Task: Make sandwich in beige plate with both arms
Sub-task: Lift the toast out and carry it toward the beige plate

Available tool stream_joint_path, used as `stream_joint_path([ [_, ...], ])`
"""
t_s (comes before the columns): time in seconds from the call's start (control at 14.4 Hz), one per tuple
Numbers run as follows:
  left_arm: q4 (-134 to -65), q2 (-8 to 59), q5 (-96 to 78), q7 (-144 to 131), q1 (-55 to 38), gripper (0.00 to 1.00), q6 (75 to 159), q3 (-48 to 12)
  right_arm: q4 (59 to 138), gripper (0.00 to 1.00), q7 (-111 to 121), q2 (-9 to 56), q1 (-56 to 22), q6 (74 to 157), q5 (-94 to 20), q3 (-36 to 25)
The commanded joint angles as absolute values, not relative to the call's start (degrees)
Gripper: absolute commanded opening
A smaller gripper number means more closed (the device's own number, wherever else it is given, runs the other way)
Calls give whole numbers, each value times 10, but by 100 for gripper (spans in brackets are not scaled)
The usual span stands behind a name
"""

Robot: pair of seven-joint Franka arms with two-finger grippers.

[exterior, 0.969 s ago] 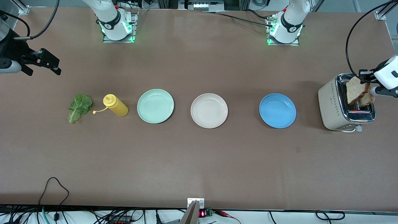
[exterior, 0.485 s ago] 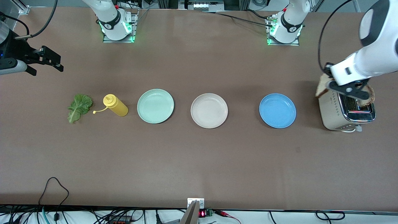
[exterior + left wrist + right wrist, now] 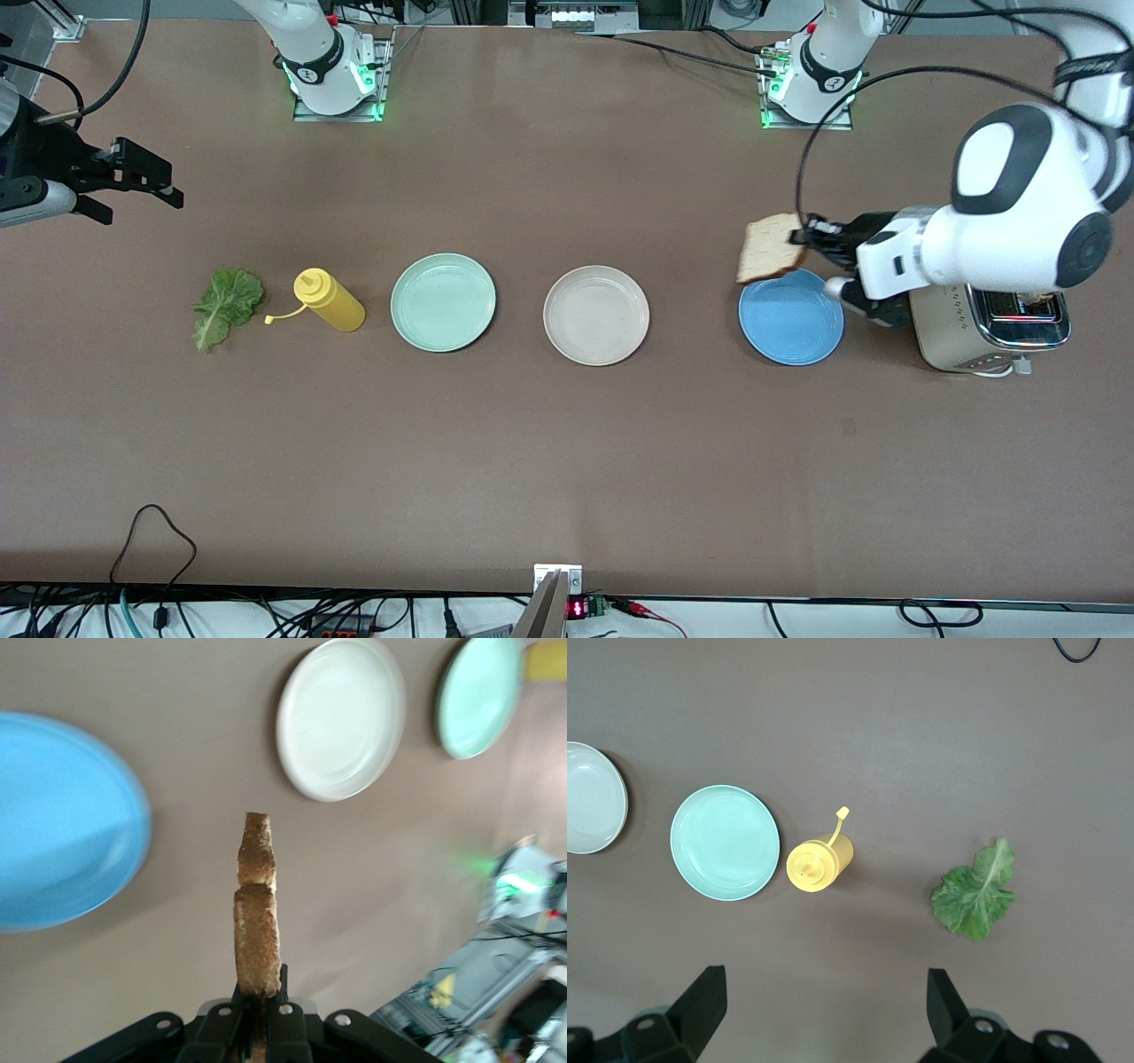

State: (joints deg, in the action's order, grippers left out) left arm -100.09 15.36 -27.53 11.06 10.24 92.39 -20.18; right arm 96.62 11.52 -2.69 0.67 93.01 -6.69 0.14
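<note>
Next, my left gripper lets go of the bread slice on the bare middle of the beige plate [image 3: 602,314] [image 3: 337,719].
My left gripper [image 3: 804,237] is shut on a tan bread slice [image 3: 769,248] with brown crust and holds it in the air over the edge of the blue plate [image 3: 791,316]. In the left wrist view the slice [image 3: 257,904] stands edge-on between the fingers. The beige plate [image 3: 596,315] lies bare at the table's middle; it also shows in the left wrist view [image 3: 342,718]. A green lettuce leaf [image 3: 226,306] lies toward the right arm's end. My right gripper [image 3: 146,182] is open and empty in the air, over the table there. A second slice [image 3: 1035,299] sits in the toaster.
A beige toaster [image 3: 983,330] stands at the left arm's end, partly hidden by the left arm. A yellow squeeze bottle [image 3: 330,300] stands upright between the lettuce and the mint-green plate [image 3: 443,302].
My left gripper has lifted the bread slice out of the toaster and carried it over the blue plate's edge. My right gripper has shifted only slightly.
</note>
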Motion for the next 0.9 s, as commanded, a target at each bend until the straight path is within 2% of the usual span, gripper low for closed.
stream_joint_path([
  [0.0, -991, 189, -359, 98, 65, 0, 981, -202, 965, 100, 126, -33, 15, 922, -77, 5],
  [0.28, -997, 235, -466, 109, 23, 0, 1083, -203, 963, 100, 135, -31, 19, 898, -73, 3],
  [0.55, -1061, 258, -601, 225, -17, 0, 1193, -205, 967, 100, 156, -28, 29, 892, -72, 3],
  [0.83, -1100, 304, -720, 409, -17, 0, 1230, -205, 979, 100, 175, -28, 35, 907, -78, 2],
])
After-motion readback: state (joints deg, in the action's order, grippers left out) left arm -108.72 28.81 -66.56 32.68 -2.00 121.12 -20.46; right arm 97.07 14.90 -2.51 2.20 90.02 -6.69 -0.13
